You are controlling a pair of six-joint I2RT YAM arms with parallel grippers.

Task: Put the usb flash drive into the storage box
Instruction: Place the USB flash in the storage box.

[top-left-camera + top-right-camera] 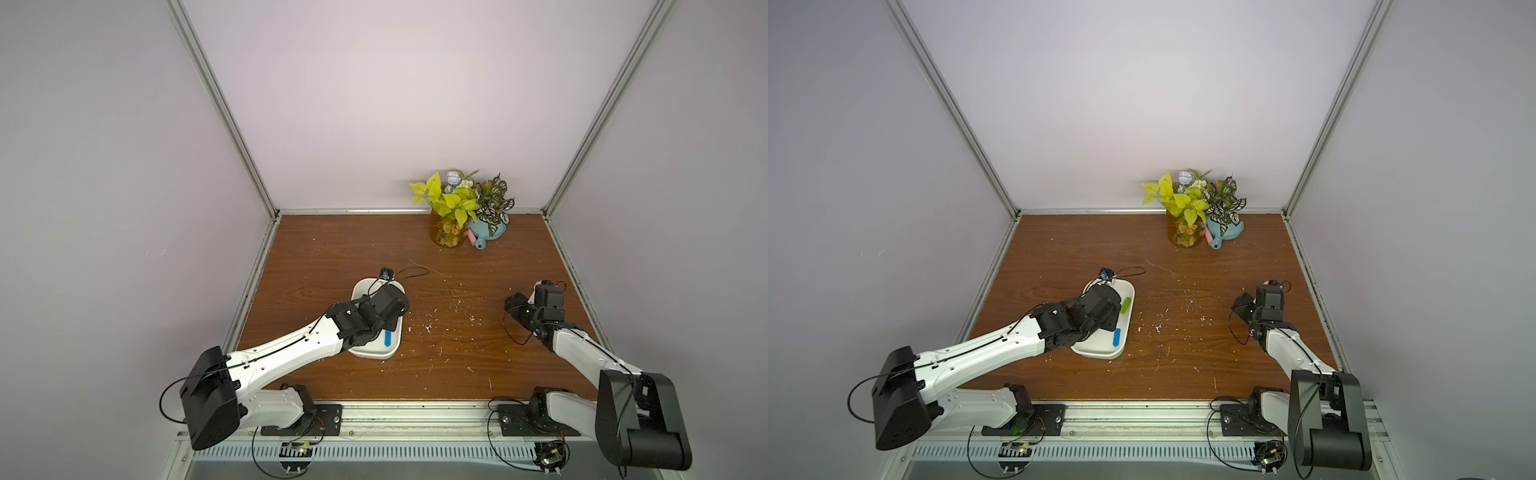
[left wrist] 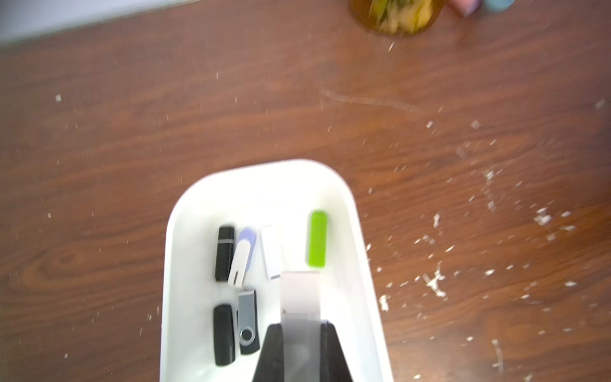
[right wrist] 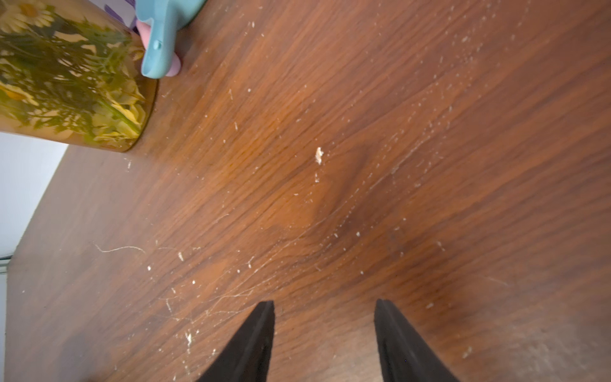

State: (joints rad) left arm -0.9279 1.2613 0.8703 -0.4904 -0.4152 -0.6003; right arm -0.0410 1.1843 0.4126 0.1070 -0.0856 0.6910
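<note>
Next, I let go of the grey usb flash drive with my left gripper in the storage box [image 1: 373, 331] [image 2: 282, 340], between the grey swivel drive and the blue drive. The held drive now hovers over the box.
The storage box [image 2: 264, 168] is a shallow white tray at the table's left, seen in both top views [image 1: 374, 354] [image 1: 1096, 353]. My left gripper [image 2: 300, 325] hovers over it, shut on a pale grey usb flash drive [image 2: 300, 291] that sticks out past the black jaws. Several other drives lie inside: green [image 2: 318, 238], white [image 2: 271, 251], black [image 2: 225, 253], grey swivel [image 2: 248, 320], and a blue one [image 1: 388, 337]. The left arm hides much of the box in the top views. My right gripper [image 3: 324, 302] is open and empty, low over bare wood at the right [image 1: 513, 305].
An amber glass vase [image 1: 448, 232] with yellow leaves and a blue pot [image 1: 488, 232] stand at the back wall. My left wrist camera with its thin cable [image 1: 385, 273] is held above the far end of the box. White scraps [image 1: 428, 328] dot the brown table. Metal frame rails edge the table.
</note>
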